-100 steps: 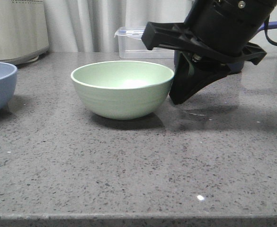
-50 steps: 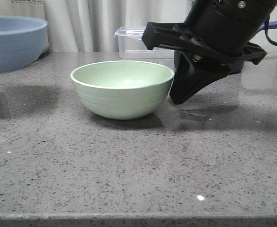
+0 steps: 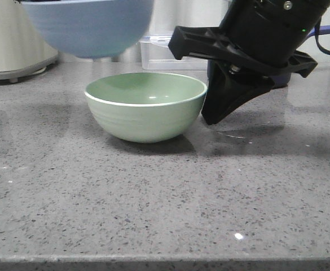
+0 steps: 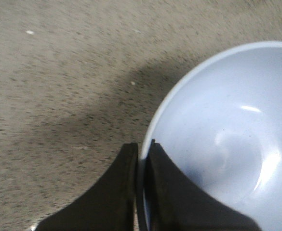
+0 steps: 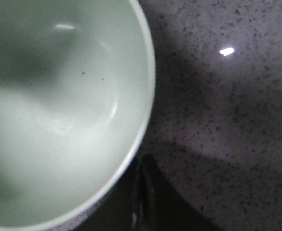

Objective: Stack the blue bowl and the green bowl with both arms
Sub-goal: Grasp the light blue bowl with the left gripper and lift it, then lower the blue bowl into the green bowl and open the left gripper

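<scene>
The robot's left gripper will release the blue bowl, which hangs in the air above, inside the green bowl [image 3: 144,80], just in front of the clear plastic container.
The green bowl [image 3: 146,107] stands upright on the grey speckled counter in the middle of the front view. The blue bowl [image 3: 88,25] hangs in the air above it, offset to the left, clear of its rim. My left gripper [image 4: 141,153] is shut on the blue bowl [image 4: 227,144] at its rim, one finger inside and one outside; only the gripper's tip shows at the top edge of the front view. My right gripper [image 3: 212,114] points down at the counter beside the green bowl's right wall. In its wrist view the right gripper [image 5: 140,171] is shut on nothing, just outside the green bowl [image 5: 59,110].
A cream appliance [image 3: 15,39] stands at the back left. A clear plastic container [image 3: 165,55] sits behind the green bowl, and a dark navy pot [image 3: 282,81] shows behind my right arm. The counter's front edge [image 3: 165,261] runs along the bottom.
The blue bowl rose off the counter at the far left and travelled right, ending above the green bowl's left side. The green bowl and right arm stayed put.
</scene>
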{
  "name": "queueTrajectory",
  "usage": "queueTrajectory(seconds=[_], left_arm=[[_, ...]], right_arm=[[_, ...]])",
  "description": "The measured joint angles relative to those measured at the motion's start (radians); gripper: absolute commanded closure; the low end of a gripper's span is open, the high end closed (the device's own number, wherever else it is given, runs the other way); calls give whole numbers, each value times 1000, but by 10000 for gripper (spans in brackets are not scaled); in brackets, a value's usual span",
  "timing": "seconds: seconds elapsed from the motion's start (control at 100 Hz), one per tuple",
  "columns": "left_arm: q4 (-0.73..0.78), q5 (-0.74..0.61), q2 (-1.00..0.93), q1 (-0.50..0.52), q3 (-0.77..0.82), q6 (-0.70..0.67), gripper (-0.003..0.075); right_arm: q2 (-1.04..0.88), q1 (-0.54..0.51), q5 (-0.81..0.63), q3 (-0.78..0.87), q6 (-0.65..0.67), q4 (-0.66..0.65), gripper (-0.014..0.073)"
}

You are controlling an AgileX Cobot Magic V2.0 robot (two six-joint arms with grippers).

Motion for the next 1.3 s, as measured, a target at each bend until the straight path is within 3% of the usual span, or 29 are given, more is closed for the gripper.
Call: queueTrajectory(seconds=[0.4,0.96,1.06,1.24,1.3], left_arm=[[-38,-11,73,-69,0,0,741],[-73,-29,86,-87,0,0,734],[-81,-29,86,-87,0,0,657],[-89,-25,86,-87,0,0,405],[-89,-25,86,-87,0,0,386]], right_arm=[[0,0,0,0,0,0,664],[0,0,0,0,0,0,664],[0,0,0,0,0,0,664],[0,0,0,0,0,0,664],[0,0,0,0,0,0,664]])
